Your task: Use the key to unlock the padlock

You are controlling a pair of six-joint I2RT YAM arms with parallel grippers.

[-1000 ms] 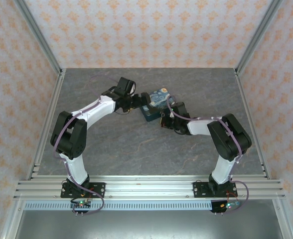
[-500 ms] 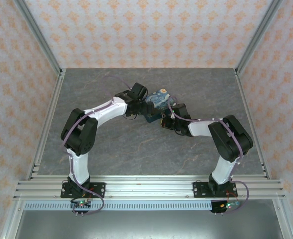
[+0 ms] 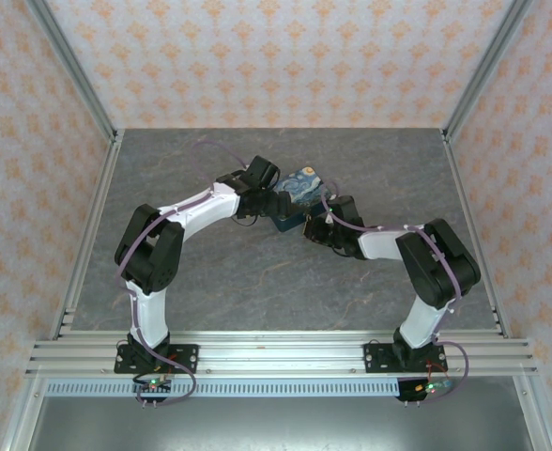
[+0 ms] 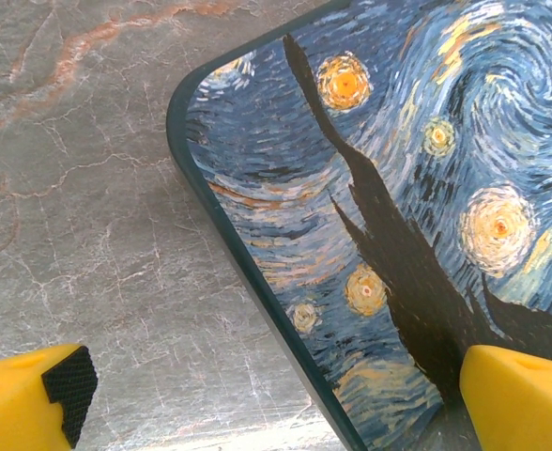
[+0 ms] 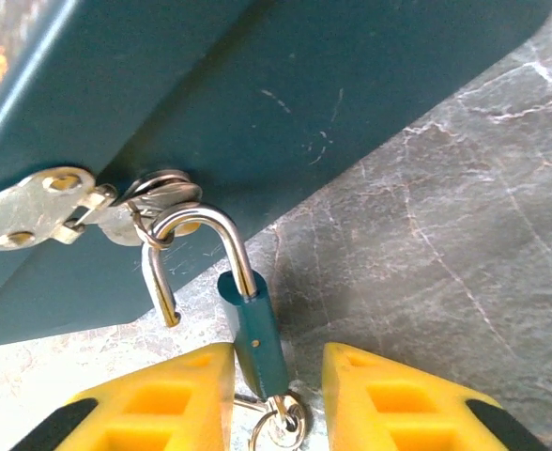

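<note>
The padlock's open shackle is hanging hooked through the hasp, so the robot's right gripper needs to grip the teal body [image 5: 255, 329] above the key and work the shackle free.
The teal padlock [image 5: 257, 336] hangs by its steel shackle [image 5: 201, 225] from the hasp [image 5: 32, 211] on the dark-blue Starry Night tin [image 3: 301, 185]. The shackle's left leg is out of the body, so the lock stands unlocked. The key [image 5: 281, 425] sits in the lock's bottom end with its ring. My right gripper [image 5: 276, 366] is open, with its yellow fingers [image 5: 379, 395] on either side of the padlock and a gap on the right. Over the tin's [image 4: 398, 188] corner my left gripper [image 4: 276, 395] is open wide, one finger above the lid and one above the table.
The tin stands mid-table on the grey marbled tabletop [image 3: 210, 272]. Aluminium rails [image 3: 88, 235] and patterned walls close in the left, right and back sides. Both arms meet at the tin, left gripper [image 3: 278, 205] and right gripper [image 3: 309, 228] close together.
The left arm swung right onto the tin's corner, then held still. The right gripper's jaws have parted around the padlock, and that arm shifted only slightly.
</note>
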